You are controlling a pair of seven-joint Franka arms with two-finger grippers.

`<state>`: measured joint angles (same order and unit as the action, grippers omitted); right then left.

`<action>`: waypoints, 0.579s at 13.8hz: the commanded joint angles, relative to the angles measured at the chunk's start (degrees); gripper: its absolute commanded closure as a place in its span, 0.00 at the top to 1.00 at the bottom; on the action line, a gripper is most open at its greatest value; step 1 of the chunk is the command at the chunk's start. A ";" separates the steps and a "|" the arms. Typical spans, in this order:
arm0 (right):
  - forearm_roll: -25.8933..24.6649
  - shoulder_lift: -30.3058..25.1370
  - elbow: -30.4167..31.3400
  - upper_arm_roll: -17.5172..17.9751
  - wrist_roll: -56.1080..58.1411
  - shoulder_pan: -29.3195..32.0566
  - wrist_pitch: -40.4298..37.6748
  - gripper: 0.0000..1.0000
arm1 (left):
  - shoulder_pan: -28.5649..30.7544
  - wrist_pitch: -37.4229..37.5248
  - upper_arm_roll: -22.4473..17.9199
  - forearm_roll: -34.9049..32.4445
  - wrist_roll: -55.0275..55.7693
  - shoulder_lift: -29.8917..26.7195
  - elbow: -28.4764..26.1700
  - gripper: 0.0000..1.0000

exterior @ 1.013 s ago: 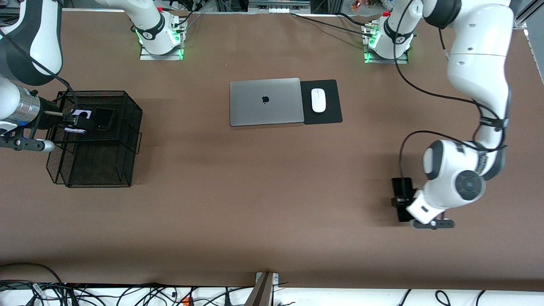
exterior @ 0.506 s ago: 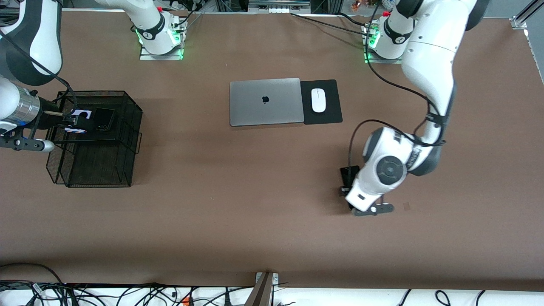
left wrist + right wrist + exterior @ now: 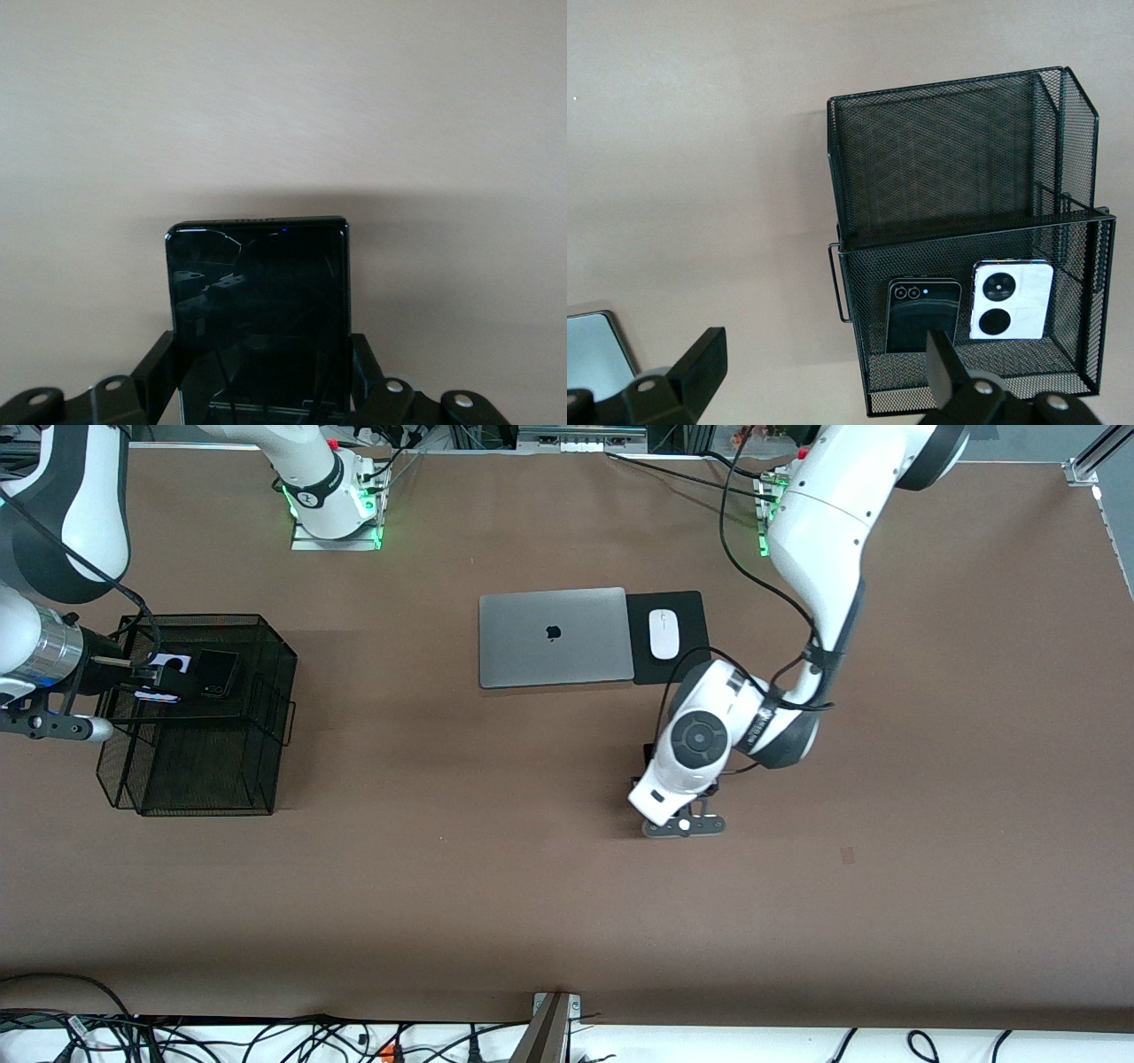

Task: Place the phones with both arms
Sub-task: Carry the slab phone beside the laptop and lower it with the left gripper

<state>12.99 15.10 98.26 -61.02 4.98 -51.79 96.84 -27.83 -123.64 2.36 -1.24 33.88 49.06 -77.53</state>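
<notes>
The robot's left gripper needs to release the long slim black phone, now held over bare table near the mouse pad, on the bare table (image 3: 577,817) in front of the silver laptop.
My left gripper (image 3: 656,769) is shut on the long slim black phone (image 3: 649,752) and holds it over bare table near the mouse pad. In the left wrist view the phone (image 3: 257,301) sits flat between my left gripper's (image 3: 261,376) fingers (image 3: 152,367). My right gripper (image 3: 164,684) hangs open and empty over the black mesh basket (image 3: 276,642). The white phone (image 3: 168,662) and the small black phone (image 3: 217,674) lie side by side in the basket's compartment farther from the front camera. The right wrist view shows the white phone (image 3: 1012,299), the black phone (image 3: 921,315) and my open right gripper (image 3: 824,372).
A closed silver laptop (image 3: 554,636) lies mid-table toward the arms' bases, beside a black mouse pad (image 3: 687,669) with a white mouse (image 3: 663,634). The basket (image 3: 948,84) stands at the right arm's end. Cables run along the table's near edge.
My left arm has swung the long black phone from the left arm's end of the table toward the middle, to beside the mouse pad. The right arm has not moved.
</notes>
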 commanded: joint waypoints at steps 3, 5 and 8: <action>1.07 0.28 -1.06 -0.15 -0.06 0.38 -1.22 0.99 | -4.77 0.95 -0.61 2.99 6.53 6.21 11.41 0.46; 1.07 0.28 -1.06 -0.15 -0.06 0.38 -1.30 0.99 | -6.18 0.95 -0.61 2.99 8.83 8.93 15.81 0.45; 1.07 0.28 -1.06 -0.15 -0.06 0.38 -1.30 0.99 | -7.32 -0.19 -0.61 2.99 9.71 12.27 20.73 0.45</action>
<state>13.00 15.10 98.26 -61.02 4.98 -51.79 96.81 -34.33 -123.90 2.44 0.88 42.79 57.25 -63.78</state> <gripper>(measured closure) 0.004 0.198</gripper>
